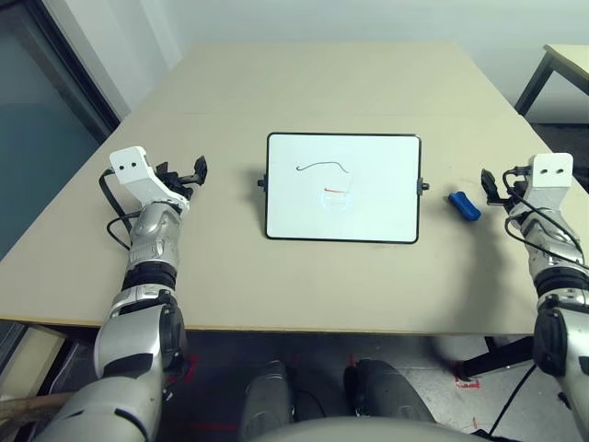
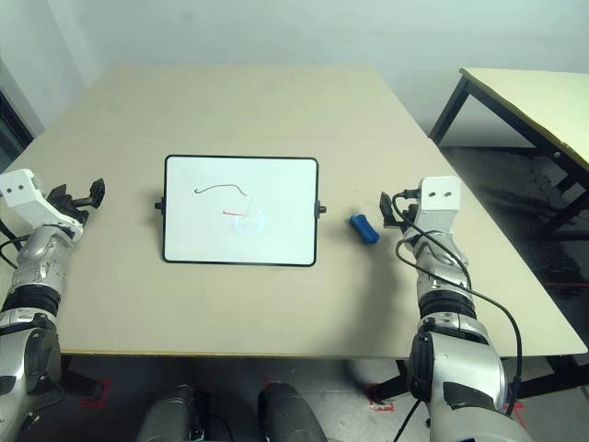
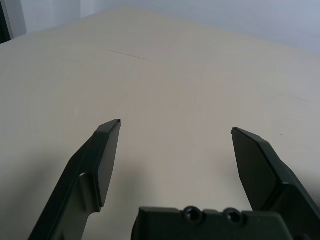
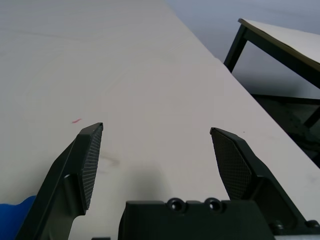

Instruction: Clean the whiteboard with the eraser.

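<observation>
I will close my right gripper on the near half of the blue eraser (image 1: 470, 212) beside the whiteboard, because its far end should stay free for wiping.
The whiteboard (image 1: 343, 188) stands facing me in the middle of the table, with a thin black squiggle and a short red mark on its white face. To its right, between the board and my right arm, lies the small blue eraser (image 1: 464, 205); a blue corner of the eraser (image 4: 15, 208) also peeks in by my right fingers. My right gripper (image 1: 490, 185) stands open just right of the eraser, holding nothing. My left gripper (image 1: 190, 171) stands open left of the board, over bare tabletop.
The beige table (image 1: 322, 83) stretches far behind the board, with a seam line across it. A second table (image 2: 525, 92) with black legs stands off to the right, past the table's edge. A dark wall or door runs along the far left.
</observation>
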### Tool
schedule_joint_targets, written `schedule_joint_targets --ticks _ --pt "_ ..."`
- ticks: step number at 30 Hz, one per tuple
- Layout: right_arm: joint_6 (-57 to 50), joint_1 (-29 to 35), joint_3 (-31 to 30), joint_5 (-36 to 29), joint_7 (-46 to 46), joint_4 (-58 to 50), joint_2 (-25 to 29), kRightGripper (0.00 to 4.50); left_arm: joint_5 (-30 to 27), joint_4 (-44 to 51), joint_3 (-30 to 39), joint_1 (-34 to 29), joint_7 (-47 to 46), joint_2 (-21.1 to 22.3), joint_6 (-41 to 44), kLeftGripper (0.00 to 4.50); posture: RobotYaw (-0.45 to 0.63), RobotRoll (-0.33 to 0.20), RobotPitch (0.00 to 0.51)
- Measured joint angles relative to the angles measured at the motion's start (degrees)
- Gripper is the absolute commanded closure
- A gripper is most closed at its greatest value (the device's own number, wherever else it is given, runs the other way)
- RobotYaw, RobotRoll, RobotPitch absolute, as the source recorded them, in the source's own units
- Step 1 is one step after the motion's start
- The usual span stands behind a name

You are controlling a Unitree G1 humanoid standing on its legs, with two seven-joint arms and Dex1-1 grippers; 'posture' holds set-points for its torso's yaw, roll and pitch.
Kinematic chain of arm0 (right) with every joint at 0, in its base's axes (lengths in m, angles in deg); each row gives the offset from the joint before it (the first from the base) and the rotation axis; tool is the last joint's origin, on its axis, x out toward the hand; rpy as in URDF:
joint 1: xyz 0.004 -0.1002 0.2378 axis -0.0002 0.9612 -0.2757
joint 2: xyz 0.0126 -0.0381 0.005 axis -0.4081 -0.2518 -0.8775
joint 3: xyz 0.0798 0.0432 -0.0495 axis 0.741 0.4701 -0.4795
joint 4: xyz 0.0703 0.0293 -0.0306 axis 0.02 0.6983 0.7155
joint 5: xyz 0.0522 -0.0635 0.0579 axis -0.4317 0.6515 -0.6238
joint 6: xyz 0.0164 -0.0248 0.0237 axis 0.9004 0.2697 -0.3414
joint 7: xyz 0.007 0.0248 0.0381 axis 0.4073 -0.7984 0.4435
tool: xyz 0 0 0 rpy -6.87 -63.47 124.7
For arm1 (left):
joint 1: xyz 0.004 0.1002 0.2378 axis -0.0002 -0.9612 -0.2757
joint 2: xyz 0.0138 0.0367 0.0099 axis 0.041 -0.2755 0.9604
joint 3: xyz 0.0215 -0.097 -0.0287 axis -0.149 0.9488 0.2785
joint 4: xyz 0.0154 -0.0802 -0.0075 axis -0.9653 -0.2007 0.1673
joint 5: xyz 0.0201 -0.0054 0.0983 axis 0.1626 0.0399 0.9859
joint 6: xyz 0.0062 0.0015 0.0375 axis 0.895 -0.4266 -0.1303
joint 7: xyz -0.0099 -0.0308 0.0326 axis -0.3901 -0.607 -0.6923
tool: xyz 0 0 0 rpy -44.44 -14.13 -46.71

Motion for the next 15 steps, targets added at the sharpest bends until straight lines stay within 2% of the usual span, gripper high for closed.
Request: schedule_joint_targets --ticks 8,11,15 --pt "-0.7 1.3 0.1 -0.3 0.4 -1.4 0.1 0.02 0.7 -1.2 -0.4 0.3 0.5 0.1 0.0 0.00 -0.19 0.000 0.055" --pt "-4.7 2.3 0.1 -1.6 2.8 -6.6 0.1 0.02 0.6 -0.5 -1.5 2.3 3.8 0.2 0.7 0.00 -0.21 0.000 0.056" --pt "-16.0 5.3 -1.0 -2.5 6.9 -18.7 0.6 0.02 0.2 4.6 -4.2 5.3 12.2 1.1 4.5 0.00 -0.22 0.000 0.052"
